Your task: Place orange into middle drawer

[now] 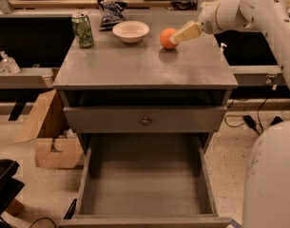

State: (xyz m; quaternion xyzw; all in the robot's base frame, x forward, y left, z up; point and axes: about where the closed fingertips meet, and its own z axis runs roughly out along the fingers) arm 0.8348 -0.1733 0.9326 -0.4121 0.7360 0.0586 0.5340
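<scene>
My gripper is to close on the lower half of the orange (pixel 168 43) beside the white bowl, as the orange must go into the middle drawer.
The orange (pixel 166 38) sits on the grey cabinet top (pixel 144 63) at the back right, just right of a white bowl. My gripper (pixel 181 35), cream-coloured on a white arm, reaches in from the right and its tip is at the orange's right side, touching or nearly touching it. The middle drawer (pixel 144 186) is pulled fully out at the bottom front; its bare grey floor holds nothing.
A green can (pixel 82 30), the white bowl (pixel 130 31) and a dark snack bag (pixel 110 11) stand at the back of the top. A shut drawer front with a round knob (pixel 146 121) sits above the open drawer. Cardboard boxes (pixel 47 139) lie left; my white body (pixel 273 175) fills the lower right.
</scene>
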